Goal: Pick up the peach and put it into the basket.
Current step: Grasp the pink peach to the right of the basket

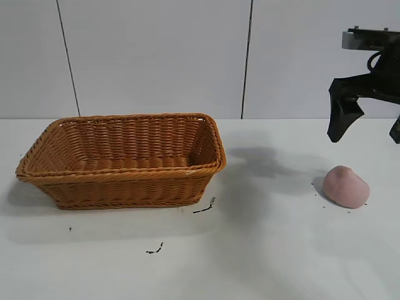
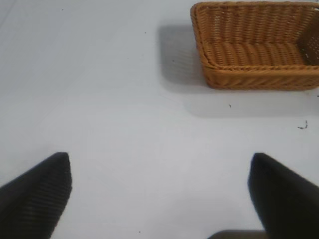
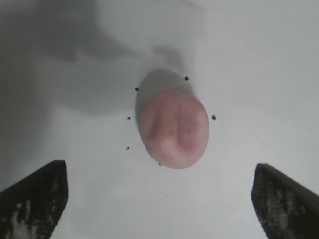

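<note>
I should next move my right gripper down to the peach beside the black dots and close its fingers across the peach's middle (image 1: 347, 185) (image 3: 175, 133).
The peach (image 1: 345, 186), a small dusty-pink lump, lies on the white table at the right. My right gripper (image 1: 369, 131) hangs open in the air above and just behind it, touching nothing. In the right wrist view the peach (image 3: 173, 127) sits ahead of the wide-apart fingertips (image 3: 40, 194). The orange-brown wicker basket (image 1: 122, 181) stands at the left and holds nothing. It also shows in the left wrist view (image 2: 259, 74). My left gripper (image 2: 159, 172) is open over bare table, away from the basket; it is out of the exterior view.
Small black marks lie on the table in front of the basket (image 1: 205, 207) and nearer the front (image 1: 155, 249). Tiny black dots ring the peach (image 3: 128, 118). A white panelled wall (image 1: 156, 56) stands behind the table.
</note>
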Controlling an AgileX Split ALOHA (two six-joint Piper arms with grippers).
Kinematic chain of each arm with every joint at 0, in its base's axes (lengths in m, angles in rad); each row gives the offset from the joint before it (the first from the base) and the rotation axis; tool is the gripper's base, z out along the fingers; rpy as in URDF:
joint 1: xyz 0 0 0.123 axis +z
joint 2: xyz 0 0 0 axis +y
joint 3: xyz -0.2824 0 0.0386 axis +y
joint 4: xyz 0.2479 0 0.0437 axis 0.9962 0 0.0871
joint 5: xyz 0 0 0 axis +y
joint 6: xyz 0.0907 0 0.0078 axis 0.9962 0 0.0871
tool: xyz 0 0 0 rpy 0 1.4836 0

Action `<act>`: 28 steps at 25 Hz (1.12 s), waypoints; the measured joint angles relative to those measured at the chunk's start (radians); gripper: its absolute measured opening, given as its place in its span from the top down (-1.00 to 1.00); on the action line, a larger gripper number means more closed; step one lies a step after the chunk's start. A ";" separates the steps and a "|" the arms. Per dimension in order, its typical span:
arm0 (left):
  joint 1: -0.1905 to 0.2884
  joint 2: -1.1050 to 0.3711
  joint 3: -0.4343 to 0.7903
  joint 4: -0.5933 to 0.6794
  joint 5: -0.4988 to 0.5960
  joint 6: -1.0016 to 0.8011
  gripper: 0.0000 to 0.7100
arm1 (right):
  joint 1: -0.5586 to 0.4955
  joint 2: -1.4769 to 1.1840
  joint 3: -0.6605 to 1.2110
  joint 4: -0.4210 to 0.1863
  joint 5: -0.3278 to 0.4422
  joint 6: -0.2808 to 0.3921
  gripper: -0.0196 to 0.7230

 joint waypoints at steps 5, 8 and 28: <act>0.000 0.000 0.000 0.000 0.000 0.000 -0.95 | 0.000 0.096 -0.001 -0.013 -0.070 0.016 -0.93; 0.000 0.000 0.000 0.000 0.000 0.000 -0.95 | 0.000 0.160 -0.001 -0.012 -0.111 0.018 -0.93; 0.000 0.000 0.000 0.000 0.000 0.000 -0.95 | 0.000 0.174 -0.080 -0.012 -0.005 -0.002 0.99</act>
